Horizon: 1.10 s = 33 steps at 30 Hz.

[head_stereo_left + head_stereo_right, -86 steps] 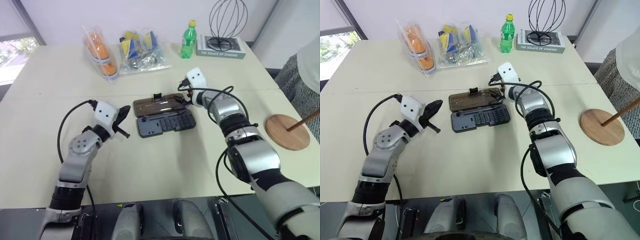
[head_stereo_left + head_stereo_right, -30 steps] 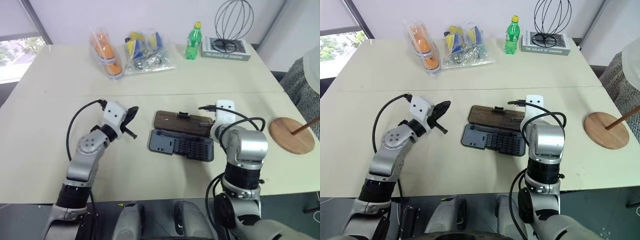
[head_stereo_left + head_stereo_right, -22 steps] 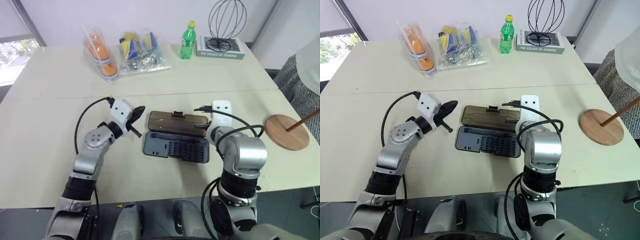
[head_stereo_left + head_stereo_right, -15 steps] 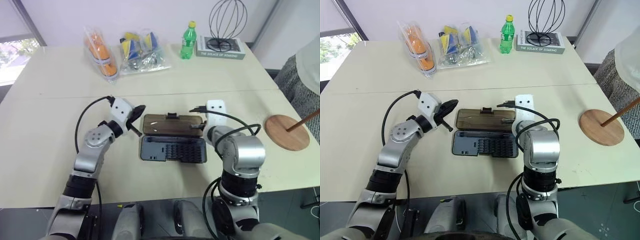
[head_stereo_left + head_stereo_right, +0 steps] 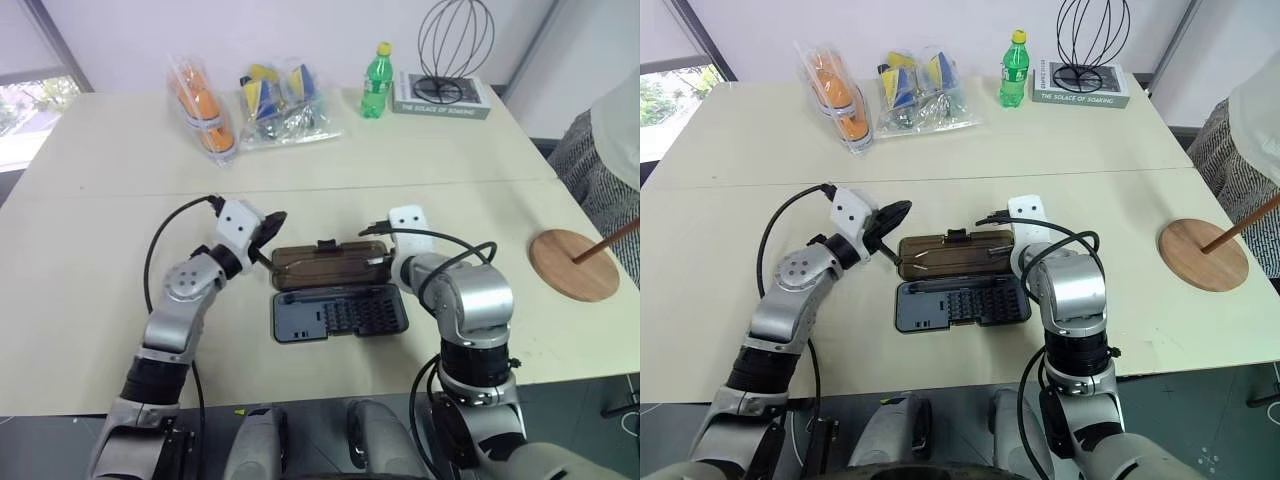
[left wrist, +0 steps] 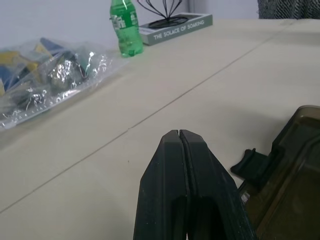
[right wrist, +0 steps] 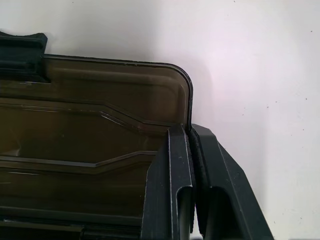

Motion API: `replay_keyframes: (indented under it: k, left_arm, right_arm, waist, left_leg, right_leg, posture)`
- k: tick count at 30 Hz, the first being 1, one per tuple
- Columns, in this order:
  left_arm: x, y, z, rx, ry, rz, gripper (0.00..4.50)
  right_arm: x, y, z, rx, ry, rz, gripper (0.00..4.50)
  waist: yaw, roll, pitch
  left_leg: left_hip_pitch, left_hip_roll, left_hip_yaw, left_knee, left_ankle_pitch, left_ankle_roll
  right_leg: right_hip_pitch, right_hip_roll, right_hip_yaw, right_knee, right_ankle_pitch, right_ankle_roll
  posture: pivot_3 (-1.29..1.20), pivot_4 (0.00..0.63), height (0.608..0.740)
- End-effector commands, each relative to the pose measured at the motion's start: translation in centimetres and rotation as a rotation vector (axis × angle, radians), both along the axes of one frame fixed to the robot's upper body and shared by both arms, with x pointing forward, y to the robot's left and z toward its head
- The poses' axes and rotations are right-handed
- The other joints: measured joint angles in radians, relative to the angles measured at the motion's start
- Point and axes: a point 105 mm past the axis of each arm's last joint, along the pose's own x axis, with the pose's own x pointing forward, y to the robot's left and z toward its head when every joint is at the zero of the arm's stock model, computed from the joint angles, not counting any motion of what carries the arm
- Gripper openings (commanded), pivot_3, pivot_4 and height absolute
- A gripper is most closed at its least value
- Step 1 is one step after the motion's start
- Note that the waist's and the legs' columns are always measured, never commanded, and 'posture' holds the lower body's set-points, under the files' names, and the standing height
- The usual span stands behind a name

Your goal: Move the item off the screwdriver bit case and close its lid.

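Observation:
The lid's side edge is in my right gripper and the case lies unbraced, so I will brace the case with my left gripper and take the lid's far corner (image 7: pixel 181 74).
The screwdriver bit case (image 5: pixel 338 313) lies open at mid-table, its rows of bits showing. Its smoky brown lid (image 5: pixel 325 268) lies flat behind it, latch tab (image 5: pixel 326 245) on the far edge. My right gripper (image 7: pixel 189 131) is shut on the lid's right-hand edge, at the far corner. Just off the lid's left end, my left gripper (image 5: pixel 272 222) is shut and holds nothing; the lid (image 6: pixel 287 185) lies beside its fingertips. The item, a wooden stand (image 5: pixel 572 266), rests on the table far to the right, its slanted rod running off the picture's edge.
Along the table's far side are a bag of orange things (image 5: pixel 205 110), a clear bag of snacks (image 5: pixel 285 105), a green bottle (image 5: pixel 376 80) and a book (image 5: pixel 440 100) with a black wire sphere (image 5: pixel 455 45) on it. A person (image 5: pixel 610 140) stands at the right.
The case has slid nearer and turned square to me, moving with my right gripper on the lid's end. The left gripper has kept its place.

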Motion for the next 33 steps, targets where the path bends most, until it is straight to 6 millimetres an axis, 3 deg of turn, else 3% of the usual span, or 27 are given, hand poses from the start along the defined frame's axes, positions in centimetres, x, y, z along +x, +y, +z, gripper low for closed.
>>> replay_keyframes:
  k: [1, 17, 20, 27, 33]
  left_arm:
    - [-0.2, 0.0, 1.3, -0.001, -0.052, 0.008, 0.00]
    - [0.1, -0.6, 1.4, 0.008, -0.058, -0.018, 0.00]
    - [0.2, -0.7, 1.4, 0.009, -0.058, -0.022, 0.00]
    - [0.1, -0.5, 1.4, 0.011, -0.058, -0.021, 0.00]
    - [-0.1, 0.2, 1.6, 0.007, -0.049, -0.015, 0.00]
  right_arm:
    - [0.2, -0.2, 0.8, -0.005, -0.025, -0.004, 0.05]
    - [-0.1, -1.5, 0.6, -0.027, -0.028, -0.049, 0.05]
    - [-0.1, -1.5, 0.5, -0.024, -0.027, -0.053, 0.85]
    - [-0.2, -1.3, 0.4, -0.021, -0.020, -0.023, 4.45]
    - [-0.7, -2.2, 2.5, -0.011, -0.105, 0.065, 4.45]
  waist:
    - [0.001, 0.000, 0.000]
    - [0.003, 0.000, 0.000]
    - [0.003, 0.000, 0.000]
    - [-0.001, 0.000, 0.000]
    - [0.002, 0.000, 0.000]
  left_leg:
    - [0.000, 0.000, 0.000, 0.000, 0.000, 0.000]
    - [0.000, 0.000, 0.000, 0.000, 0.000, 0.000]
    - [0.000, 0.000, 0.000, 0.000, 0.000, 0.000]
    - [0.000, 0.000, 0.000, 0.000, 0.000, 0.000]
    - [0.000, 0.000, 0.000, 0.000, 0.000, 0.000]
  right_leg:
    - [0.000, 0.000, 0.000, 0.000, 0.000, 0.000]
    - [0.000, 0.000, 0.000, 0.000, 0.000, 0.000]
    - [0.000, 0.000, 0.000, 0.000, 0.000, 0.000]
    - [0.000, 0.000, 0.000, 0.000, 0.000, 0.000]
    - [0.000, 0.000, 0.000, 0.000, 0.000, 0.000]
  posture:
    - [0.00, 0.150, 0.740]
    - [0.00, 0.150, 0.740]
    - [0.00, 0.150, 0.740]
    - [0.00, 0.150, 0.740]
    - [0.00, 0.150, 0.740]
